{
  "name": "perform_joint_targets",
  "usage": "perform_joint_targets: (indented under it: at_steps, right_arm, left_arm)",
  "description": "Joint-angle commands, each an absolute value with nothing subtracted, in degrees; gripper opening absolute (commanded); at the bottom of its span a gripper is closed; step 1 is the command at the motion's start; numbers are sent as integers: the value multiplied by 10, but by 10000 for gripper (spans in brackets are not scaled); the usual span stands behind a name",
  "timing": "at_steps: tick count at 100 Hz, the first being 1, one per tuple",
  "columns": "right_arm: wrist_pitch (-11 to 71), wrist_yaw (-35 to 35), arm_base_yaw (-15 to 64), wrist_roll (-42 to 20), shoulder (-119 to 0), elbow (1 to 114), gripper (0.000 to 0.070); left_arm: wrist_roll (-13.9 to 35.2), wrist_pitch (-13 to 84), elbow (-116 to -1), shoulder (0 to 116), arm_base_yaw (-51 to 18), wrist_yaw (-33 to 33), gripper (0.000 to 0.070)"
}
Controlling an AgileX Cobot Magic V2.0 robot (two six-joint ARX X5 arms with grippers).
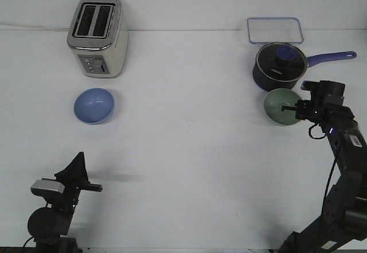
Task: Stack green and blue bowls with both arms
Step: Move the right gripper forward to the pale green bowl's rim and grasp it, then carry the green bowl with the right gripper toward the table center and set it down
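I will use my right gripper to set the green bowl down on the open table [182,151], between the blue bowl and the saucepan.
The light blue bowl [94,105] sits upright on the white table at the left, just in front of the toaster. The pale green bowl [279,106] sits at the right, in front of the navy saucepan. My right gripper [293,105] reaches in from the right and is at the green bowl's right rim, with its fingers apart and one dark fingertip [286,108] over the bowl's inside. My left gripper [80,172] hovers low at the front left, well short of the blue bowl and holding nothing. Its jaw gap does not show.
A silver two-slot toaster [97,35] stands at the back left. A navy saucepan [280,66] with a glass lid and a long handle is just behind the green bowl. A clear, blue-rimmed container lid [274,30] lies behind the saucepan.
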State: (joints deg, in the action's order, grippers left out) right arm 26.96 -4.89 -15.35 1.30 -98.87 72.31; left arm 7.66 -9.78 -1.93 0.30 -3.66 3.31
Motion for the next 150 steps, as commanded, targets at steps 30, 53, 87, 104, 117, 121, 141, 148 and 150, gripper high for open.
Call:
perform_joint_targets:
  at_steps: [30, 53, 87, 104, 117, 121, 141, 148, 150]
  right_arm:
    - [385, -103, -121, -14, -866, 731, 0]
    - [452, -113, -24, -29, -797, 731, 0]
    - [406, -130, 173, -80, -812, 714, 0]
    - [348, -84, 248, -132, -820, 674, 0]
    - [322, -70, 284, -156, -832, 652, 0]
    - [319, -70, 291, -157, -838, 650, 0]
    - [307, -59, 308, -171, -874, 649, 0]
    - [301, -59, 312, -174, -887, 649, 0]
    - [300, -59, 313, -175, -891, 649, 0]
  left_arm:
    - [80, -104, -8, 2, -37, 34, 10]
    - [80, -104, -8, 2, -37, 34, 10]
    - [80, -104, -8, 2, -37, 34, 10]
    - [80, -104, -8, 2, -37, 34, 10]
    - [80, -104, -8, 2, -37, 34, 10]
    - [80, -104, -8, 2, -37, 34, 10]
    - [80, -104, -8, 2, -37, 34, 10]
    - [80, -104, -8, 2, -37, 34, 10]
    - [80, -104, -8, 2, -37, 34, 10]
